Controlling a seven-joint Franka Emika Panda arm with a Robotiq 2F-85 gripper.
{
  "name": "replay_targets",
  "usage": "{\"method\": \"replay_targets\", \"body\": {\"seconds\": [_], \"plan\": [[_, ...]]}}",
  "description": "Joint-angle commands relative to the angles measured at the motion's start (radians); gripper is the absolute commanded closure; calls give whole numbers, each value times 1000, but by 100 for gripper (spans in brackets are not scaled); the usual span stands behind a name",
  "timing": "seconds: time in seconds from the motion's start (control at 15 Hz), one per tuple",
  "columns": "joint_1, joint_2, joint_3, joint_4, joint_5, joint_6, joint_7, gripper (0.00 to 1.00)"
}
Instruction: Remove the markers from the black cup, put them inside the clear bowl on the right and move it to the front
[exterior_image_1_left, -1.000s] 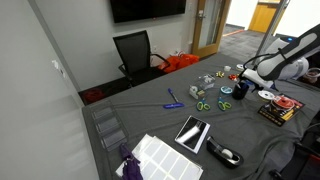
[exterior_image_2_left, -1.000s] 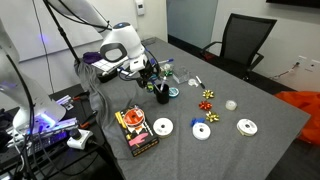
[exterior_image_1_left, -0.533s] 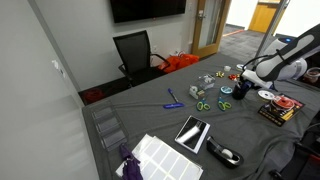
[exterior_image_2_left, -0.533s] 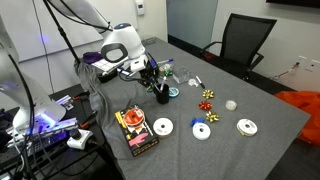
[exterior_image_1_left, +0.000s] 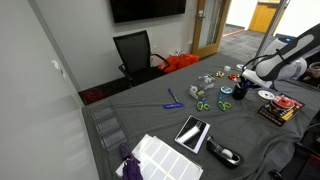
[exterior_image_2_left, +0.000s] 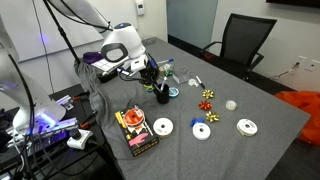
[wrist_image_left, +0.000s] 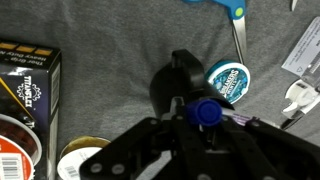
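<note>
Next, my gripper should stay closed and lift the blue-capped marker out of the black cup, as it's too early to release it while it's still at the cup beside the teal mints tin.
The black cup (wrist_image_left: 173, 78) stands upright on the grey cloth, directly under my gripper (wrist_image_left: 203, 120). A marker with a blue cap (wrist_image_left: 205, 110) sticks up out of it, and the dark fingers are shut against the marker's sides. In both exterior views the gripper (exterior_image_2_left: 152, 78) (exterior_image_1_left: 243, 87) hangs low over the cup (exterior_image_2_left: 161, 95) near the table's edge. Another marker in the cup stands in plain view beside the fingers. I can pick out the clear bowl on the table in both exterior views.
A teal mints tin (wrist_image_left: 228, 77) lies just beside the cup, with blue-handled scissors (wrist_image_left: 232, 12) beyond it. A black box (wrist_image_left: 25, 85) and pale discs (exterior_image_2_left: 162, 127) lie on the other side. Gift bows (exterior_image_2_left: 208, 97) and an office chair (exterior_image_2_left: 245, 45) sit further off.
The jaws have closed in on the blue-capped marker. The arm and the cup have stayed where they were.
</note>
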Motion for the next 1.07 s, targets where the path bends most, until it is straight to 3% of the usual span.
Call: {"method": "replay_targets", "body": {"seconds": [0.0, 0.27, 0.53, 1.0], "plan": [[12, -38, -19, 3, 1, -60, -2, 95], [40, -120, -52, 2, -51, -209, 39, 95], [2, -222, 6, 15, -83, -378, 92, 95], [-41, -374, 109, 76, 29, -627, 96, 95]]}}
